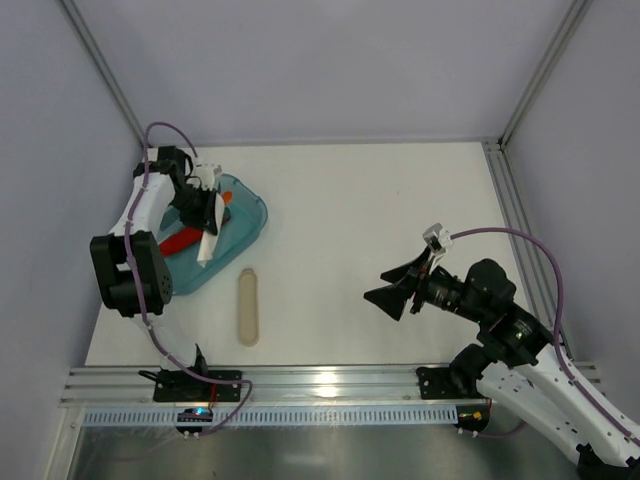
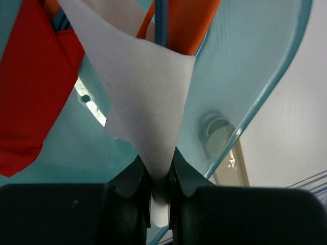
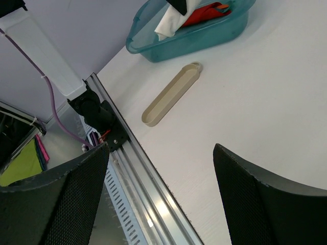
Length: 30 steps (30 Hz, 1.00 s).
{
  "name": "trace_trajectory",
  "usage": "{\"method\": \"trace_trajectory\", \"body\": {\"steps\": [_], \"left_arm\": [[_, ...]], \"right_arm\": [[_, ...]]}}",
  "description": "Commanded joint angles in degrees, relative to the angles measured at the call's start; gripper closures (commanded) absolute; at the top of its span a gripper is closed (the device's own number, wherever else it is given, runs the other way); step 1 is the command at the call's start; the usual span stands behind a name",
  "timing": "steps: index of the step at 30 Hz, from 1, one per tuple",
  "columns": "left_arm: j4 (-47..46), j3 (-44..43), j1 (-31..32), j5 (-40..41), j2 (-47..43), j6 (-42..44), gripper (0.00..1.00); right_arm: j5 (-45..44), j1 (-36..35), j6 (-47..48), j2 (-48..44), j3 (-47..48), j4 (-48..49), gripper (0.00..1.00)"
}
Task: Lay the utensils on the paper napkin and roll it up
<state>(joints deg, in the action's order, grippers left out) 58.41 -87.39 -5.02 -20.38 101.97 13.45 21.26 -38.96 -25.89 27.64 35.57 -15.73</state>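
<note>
Next, the left gripper releases the white paper napkin, now held lifted over the tray, in the teal tray point(image 1: 217, 257), along the rim nearest the beige case.
My left gripper point(image 1: 206, 212) hangs over the teal tray point(image 1: 250, 222) and is shut on a corner of the white paper napkin point(image 1: 207, 246), which it holds lifted. In the left wrist view the napkin point(image 2: 145, 92) fans out from the closed gripper point(image 2: 161, 167). Wrapped in it, an orange utensil point(image 2: 198, 23) and a thin blue stick point(image 2: 161, 20) are held up with it. The orange utensil's tip point(image 1: 228, 197) shows from above. My right gripper point(image 1: 396, 287) is open and empty over the bare table, far right of the tray; it is also in the right wrist view point(image 3: 161, 153).
A broad red piece point(image 1: 180, 242) lies in the tray's left part and shows in the left wrist view point(image 2: 30, 92). A long beige oval case point(image 1: 248, 307) lies on the table just in front of the tray, also in the right wrist view point(image 3: 171, 94). An aluminium rail point(image 1: 320, 385) runs along the near edge.
</note>
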Motion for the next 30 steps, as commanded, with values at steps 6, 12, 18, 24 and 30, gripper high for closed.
{"method": "trace_trajectory", "body": {"steps": [6, 12, 18, 24, 30], "left_arm": [[4.87, -5.33, 0.01, 0.43, 2.0, 12.02, 1.0], [8.83, -3.4, 2.64, -1.59, 4.46, 18.53, 1.0], [10.76, -3.48, 2.91, -3.69, 6.75, 21.61, 1.0], [12.34, -4.98, 2.38, -4.49, 11.4, 23.9, 1.0], [12.43, -4.45, 2.38, -2.82, 14.39, 24.43, 1.0]], "right_arm": [[-1.04, 0.11, 2.69, 0.4, -1.03, 0.87, 0.17], [0.45, 0.11, 2.25, 1.54, -1.3, 3.42, 0.17], [0.98, 0.03, 3.12, 0.49, -1.38, 2.72, 0.17], [2.82, 0.11, 2.69, 0.14, -1.56, 3.15, 0.17], [3.71, 0.11, 2.6, -1.36, -2.43, 3.77, 0.17]]}}
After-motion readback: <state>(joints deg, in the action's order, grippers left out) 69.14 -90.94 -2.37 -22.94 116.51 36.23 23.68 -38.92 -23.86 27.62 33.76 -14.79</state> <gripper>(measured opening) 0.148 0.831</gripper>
